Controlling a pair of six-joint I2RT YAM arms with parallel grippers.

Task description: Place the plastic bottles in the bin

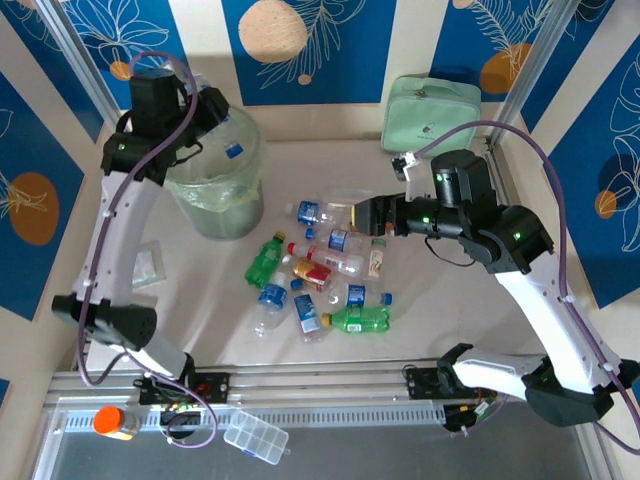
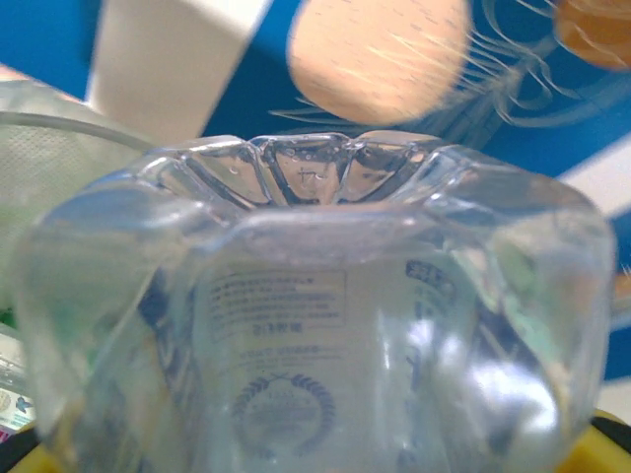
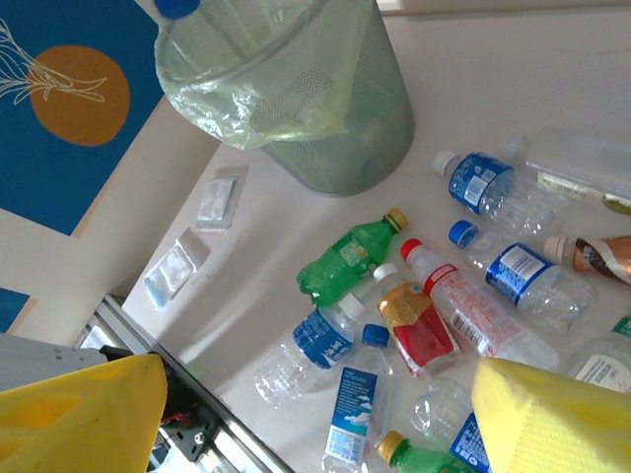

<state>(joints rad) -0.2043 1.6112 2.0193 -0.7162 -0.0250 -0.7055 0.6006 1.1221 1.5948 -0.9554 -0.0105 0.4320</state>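
Next, my left gripper releases the clear plastic bottle, which is up over the bin now, down inside the pale green bag lining the bin [image 1: 228, 164].
My left gripper [image 1: 216, 112] is up over the bin [image 1: 215, 190], shut on a clear plastic bottle [image 1: 232, 138] with a blue label. In the left wrist view that bottle's ribbed base [image 2: 315, 296] is right in front of the camera and hides the fingers. The bin [image 3: 335, 118] is a round translucent basket lined with a pale green bag. Several plastic bottles lie on the table in a loose pile: two green ones, red-labelled ones, and several blue-labelled ones. My right gripper [image 1: 366, 213] hovers open above the pile, its yellow fingers [image 3: 84, 414] wide apart with nothing between them.
A mint-green zippered case [image 1: 432, 115] lies at the back right. Small clear sachets [image 3: 217, 202] lie left of the pile near the bin. An orange-capped jar [image 1: 115, 422] and a clear compartment box [image 1: 256, 437] sit on the front rail shelf.
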